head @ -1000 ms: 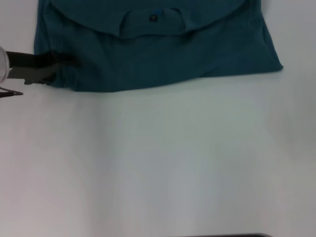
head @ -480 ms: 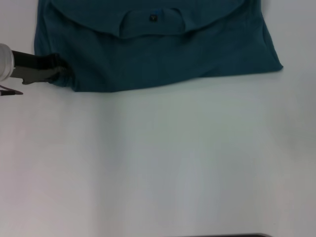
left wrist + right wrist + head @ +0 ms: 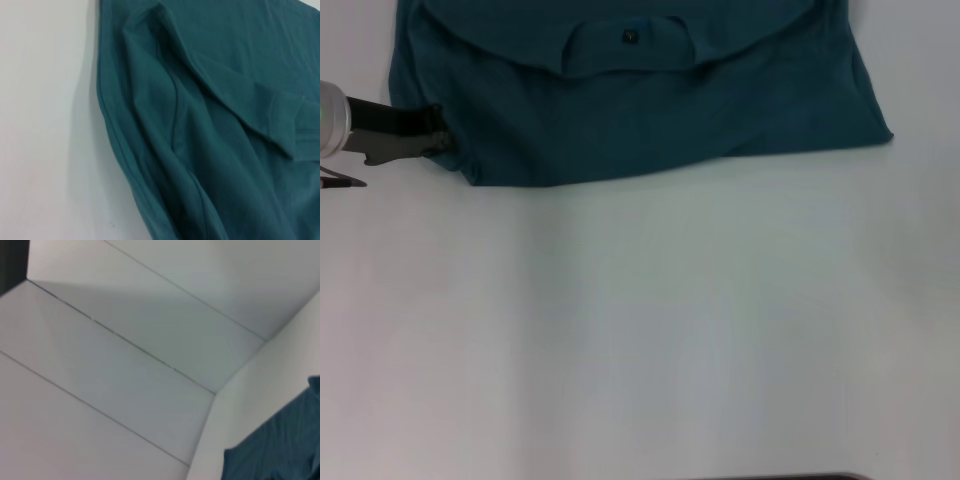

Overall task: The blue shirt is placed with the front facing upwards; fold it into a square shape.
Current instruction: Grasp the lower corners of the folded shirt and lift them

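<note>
I will next close my right gripper on the near corner [image 3: 886,133] of the blue shirt, across from the shirt's corner at my left gripper.
The blue shirt [image 3: 640,110] lies folded at the far side of the white table, with its small dark neck label [image 3: 629,37] facing up. The chest lettering is hidden. My left gripper [image 3: 438,135] reaches in from the left and sits at the shirt's near left corner. The left wrist view shows the shirt [image 3: 210,125] close up as layered folds and a hem beside bare table. My right gripper is out of view. The right wrist view shows a corner of the shirt [image 3: 280,450] at one edge.
The white table [image 3: 640,320] stretches from the shirt's near edge toward me. A dark strip [image 3: 790,477] shows at the table's near edge. The right wrist view mostly shows pale wall panels [image 3: 125,340].
My left gripper has edged slightly to the right at the shirt's corner. The shirt's near left corner now lies a little further right.
</note>
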Robot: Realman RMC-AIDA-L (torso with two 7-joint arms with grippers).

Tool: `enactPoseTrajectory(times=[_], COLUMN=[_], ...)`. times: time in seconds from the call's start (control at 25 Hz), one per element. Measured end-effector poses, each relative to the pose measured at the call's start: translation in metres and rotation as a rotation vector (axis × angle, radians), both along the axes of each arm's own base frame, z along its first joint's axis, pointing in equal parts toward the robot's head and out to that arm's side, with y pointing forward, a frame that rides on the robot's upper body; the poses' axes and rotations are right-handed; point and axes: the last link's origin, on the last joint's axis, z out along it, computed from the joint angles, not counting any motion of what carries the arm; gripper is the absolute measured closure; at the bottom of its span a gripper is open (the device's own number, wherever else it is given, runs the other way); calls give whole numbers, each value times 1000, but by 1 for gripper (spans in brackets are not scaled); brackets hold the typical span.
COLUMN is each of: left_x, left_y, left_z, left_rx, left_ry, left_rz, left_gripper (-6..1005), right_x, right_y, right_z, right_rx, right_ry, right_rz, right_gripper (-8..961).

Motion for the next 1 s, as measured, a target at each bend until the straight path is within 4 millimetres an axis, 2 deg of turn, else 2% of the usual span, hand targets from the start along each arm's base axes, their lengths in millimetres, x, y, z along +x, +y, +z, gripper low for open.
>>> enactPoseTrajectory(times=[0.12,0.16,0.36,0.48,0.56,0.68,1.0], left_x=[2,3,8,8,9,10,17], left_y=[-1,-1,-2,-2,-3,-3,-3], left_z=[0,1,6,7,7,7,11], left_rx=[-12,-14,-19,-24,-30,-41,-46], left_ry=[-4,-5,-7,-7,-8,-13,-79], left_rz=[-7,-9,-23,-25,-26,-25,-48], left_gripper=[1002,1001,999,998,998,999,998], right_x=[5,5,16,18,15,8,-30], right_y=[2,2,9,19,30,50,110], right_z=[9,9,40,57,60,53,7], right_rx=[-89,-89,-179,-174,-182,-241,-393], right_ry=[-88,-88,-287,-342,-351,-374,-530], right_rz=[-25,-25,-140,-202,-225,-247,-160], right_gripper=[103,103,104,105,105,106,108])
